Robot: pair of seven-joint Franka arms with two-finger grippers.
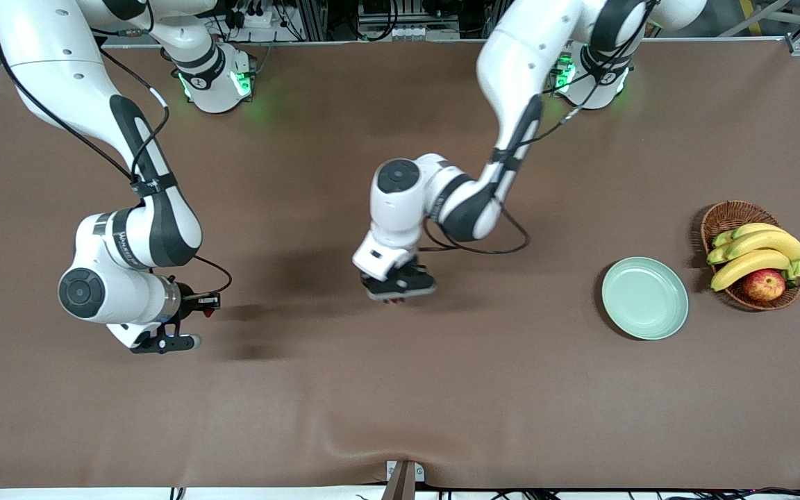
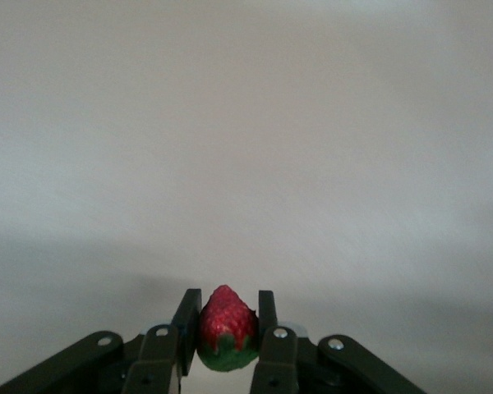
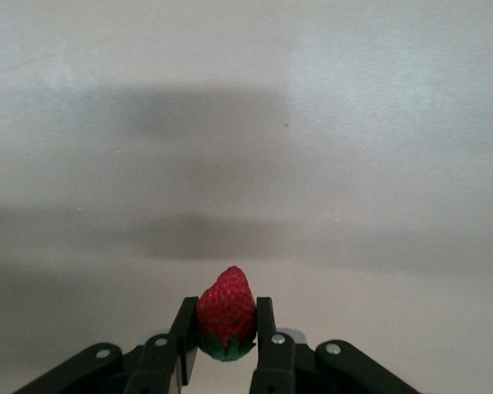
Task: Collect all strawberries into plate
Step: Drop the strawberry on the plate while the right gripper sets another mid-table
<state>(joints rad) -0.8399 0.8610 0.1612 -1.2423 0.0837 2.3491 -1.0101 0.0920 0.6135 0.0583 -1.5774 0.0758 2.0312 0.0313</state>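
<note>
The robot's left gripper should release the strawberry on the plate (image 1: 615, 288) near the plate's rim farthest from the basket.
My left gripper (image 1: 398, 295) hangs low over the middle of the table, shut on a strawberry (image 2: 227, 324) with a green cap; only a red speck of it (image 1: 394, 300) shows in the front view. My right gripper (image 1: 207, 307) is over the table toward the right arm's end, shut on a second strawberry (image 3: 226, 316), seen as a red dot (image 1: 209, 312) in the front view. The pale mint-green plate (image 1: 644, 297) lies empty toward the left arm's end, well away from both grippers. A third strawberry is not in view.
A brown wicker basket (image 1: 719, 217) with bananas (image 1: 761, 246) and a red-yellow apple (image 1: 764, 285) stands beside the plate, at the left arm's end. A brown cloth (image 1: 400, 403) covers the table.
</note>
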